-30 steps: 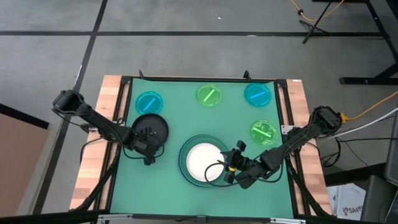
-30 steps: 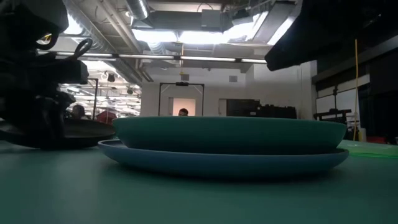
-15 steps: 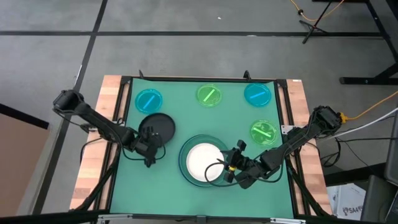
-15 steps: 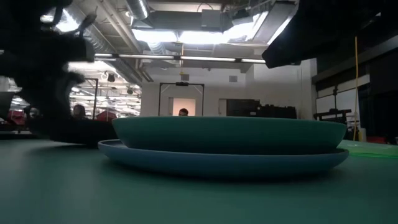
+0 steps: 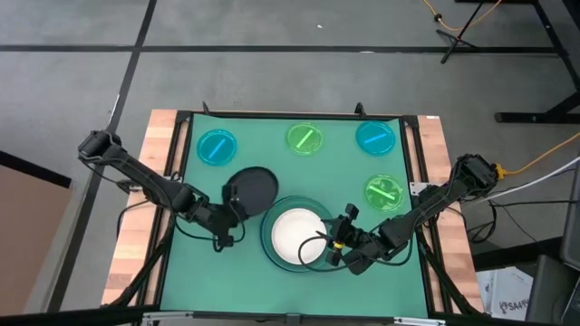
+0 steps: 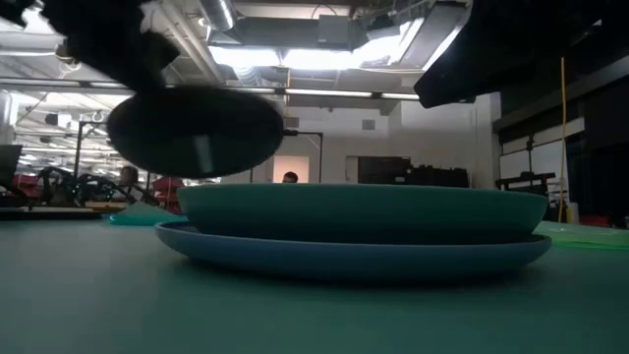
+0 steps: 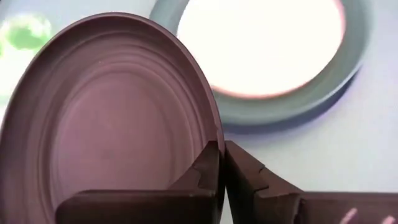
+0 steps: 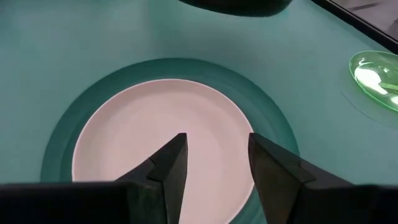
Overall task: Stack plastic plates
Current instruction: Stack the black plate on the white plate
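Note:
The black plate, now in the air beside the stack, will be released by my left gripper on top of the white plate (image 5: 301, 235) (image 7: 262, 38) that is in the dark-green plate.
The black plate (image 5: 251, 190) hangs in the air just left of the stack, with my left gripper (image 5: 228, 205) shut on it; the low view shows the black plate (image 6: 197, 133) clear of the mat. The stack is a white plate (image 5: 298, 233) in a dark-green plate (image 5: 269, 222) on a blue plate (image 6: 354, 258). My right gripper (image 5: 336, 239) stands open over the white plate's (image 8: 161, 137) right edge, touching nothing. My left gripper pinches the black plate's rim (image 7: 215, 134) between its two fingers (image 7: 245, 174), on the side toward the table's left and near edges. The fingers come slanting from that side. The plate is lifted clear and sticks out from the fingers toward the stack, slightly tilted.
Small plates lie on the green mat: cyan (image 5: 217, 147), lime-green (image 5: 304, 139) and cyan (image 5: 374, 138) along the far edge, another lime-green (image 5: 384, 191) at the right. Wooden table edges (image 5: 138, 226) flank the mat.
My left gripper has shut on the black plate's rim, then gone up and toward the table's right edge, toward the stack. The black plate, which lay on the mat, is now lifted clear and closer to the stack.

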Motion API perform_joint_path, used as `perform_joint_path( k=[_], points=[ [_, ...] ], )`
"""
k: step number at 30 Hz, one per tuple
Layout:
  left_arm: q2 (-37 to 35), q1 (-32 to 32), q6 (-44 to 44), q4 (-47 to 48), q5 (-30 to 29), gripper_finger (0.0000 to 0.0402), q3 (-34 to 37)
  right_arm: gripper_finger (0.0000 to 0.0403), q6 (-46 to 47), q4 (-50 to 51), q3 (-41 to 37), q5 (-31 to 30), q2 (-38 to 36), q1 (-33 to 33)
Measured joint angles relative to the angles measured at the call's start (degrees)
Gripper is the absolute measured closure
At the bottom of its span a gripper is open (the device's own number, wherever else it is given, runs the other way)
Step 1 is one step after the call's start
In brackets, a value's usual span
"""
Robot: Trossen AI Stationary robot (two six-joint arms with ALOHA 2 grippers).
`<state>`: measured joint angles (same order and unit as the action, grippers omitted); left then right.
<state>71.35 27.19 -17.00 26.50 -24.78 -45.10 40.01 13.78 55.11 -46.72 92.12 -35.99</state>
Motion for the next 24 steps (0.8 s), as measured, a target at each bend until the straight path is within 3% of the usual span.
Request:
perform_joint_path(
  k=[15, 24],
  points=[
    [16.13, 0.01, 22.15, -31.65, 10.47, 0.0396, -0.1, 0.0243, -0.02, 0.01, 0.0, -0.24, 0.0, 0.0],
    [26.57, -0.01, 27.11, -32.63, 14.42, 0.0395, -7.2, 0.0243, -1.61, 0.78, -0.11, -1.31, 0.0, -0.13]
  ],
)
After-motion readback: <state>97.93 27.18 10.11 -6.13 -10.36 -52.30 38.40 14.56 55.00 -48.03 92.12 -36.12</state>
